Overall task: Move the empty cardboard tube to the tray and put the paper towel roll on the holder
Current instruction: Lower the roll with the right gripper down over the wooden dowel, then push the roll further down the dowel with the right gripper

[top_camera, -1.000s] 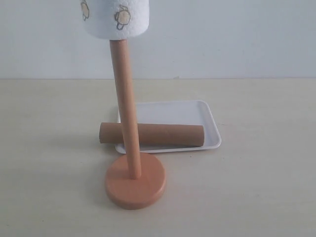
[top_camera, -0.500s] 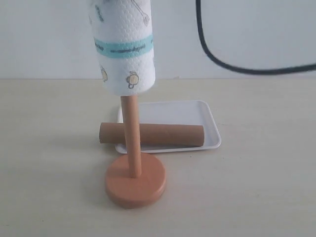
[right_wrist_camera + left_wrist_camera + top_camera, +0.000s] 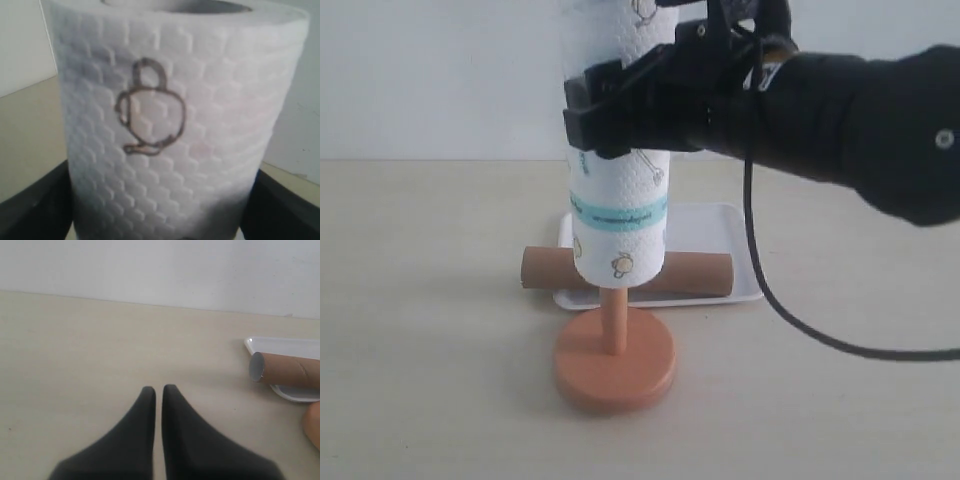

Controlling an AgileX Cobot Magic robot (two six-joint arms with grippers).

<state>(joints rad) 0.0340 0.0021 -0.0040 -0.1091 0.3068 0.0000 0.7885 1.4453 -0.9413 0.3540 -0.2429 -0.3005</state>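
Next, I let go of the paper towel roll with my right gripper so it is flat on the round base of the holder [image 3: 607, 374], around the holder's post.
The paper towel roll [image 3: 618, 215] stands upright, threaded over the post of the holder [image 3: 615, 372], its lower end a little above the round base. My right gripper [image 3: 620, 112] is shut on the roll's upper part. In the right wrist view the roll [image 3: 170, 135] fills the picture between the dark fingers [image 3: 35, 212]. The empty cardboard tube [image 3: 698, 272] lies across the front rim of the tray [image 3: 715, 222], its left end overhanging. My left gripper [image 3: 159, 390] is shut and empty over bare table, left of the tube [image 3: 287, 369] and tray [image 3: 280, 345].
The right arm's black cable [image 3: 790, 320] hangs in a loop in the air, clear of the table. A white wall backs the table. An edge of the holder base [image 3: 314, 426] shows in the left wrist view.
The roll has slid down the post from near its top to low on it. The right arm has come into view with it. The holder has shifted a little to the right.
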